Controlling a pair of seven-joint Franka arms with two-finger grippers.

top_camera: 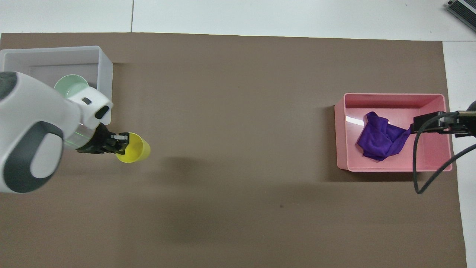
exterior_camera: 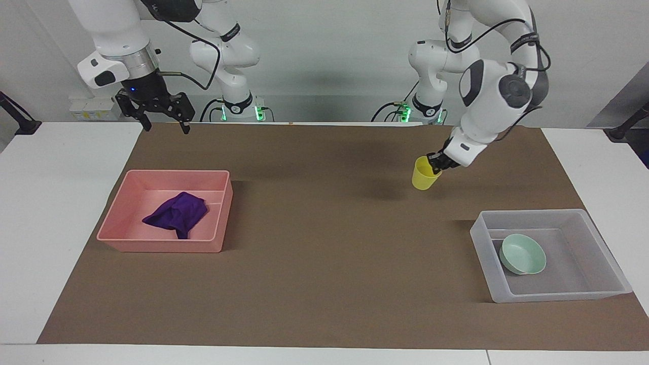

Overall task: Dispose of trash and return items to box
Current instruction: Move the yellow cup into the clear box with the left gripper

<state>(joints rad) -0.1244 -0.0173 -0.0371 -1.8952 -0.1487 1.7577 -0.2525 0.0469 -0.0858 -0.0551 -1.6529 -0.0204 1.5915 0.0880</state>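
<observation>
Next, the left gripper releases the yellow cup in the mint-green bowl inside the translucent box (top_camera: 71, 85).
My left gripper (exterior_camera: 436, 165) (top_camera: 121, 143) is shut on the rim of the yellow cup (exterior_camera: 422, 176) (top_camera: 134, 149) and holds it tilted in the air over the brown mat, between the mat's middle and the translucent box (exterior_camera: 588, 218) (top_camera: 106, 59). The mint-green bowl (exterior_camera: 523, 253) (top_camera: 72, 82) sits in that box; my left arm partly covers it in the overhead view. The purple rag (exterior_camera: 177, 213) (top_camera: 381, 140) lies in the pink tray (exterior_camera: 167, 247) (top_camera: 394, 98). My right gripper (exterior_camera: 161, 124) is open and raised over the pink tray.
A brown mat (exterior_camera: 314, 263) (top_camera: 238, 111) covers the white table (exterior_camera: 56, 213). The pink tray stands toward the right arm's end, the translucent box toward the left arm's end. A black cable (top_camera: 420, 167) of the right arm hangs over the pink tray in the overhead view.
</observation>
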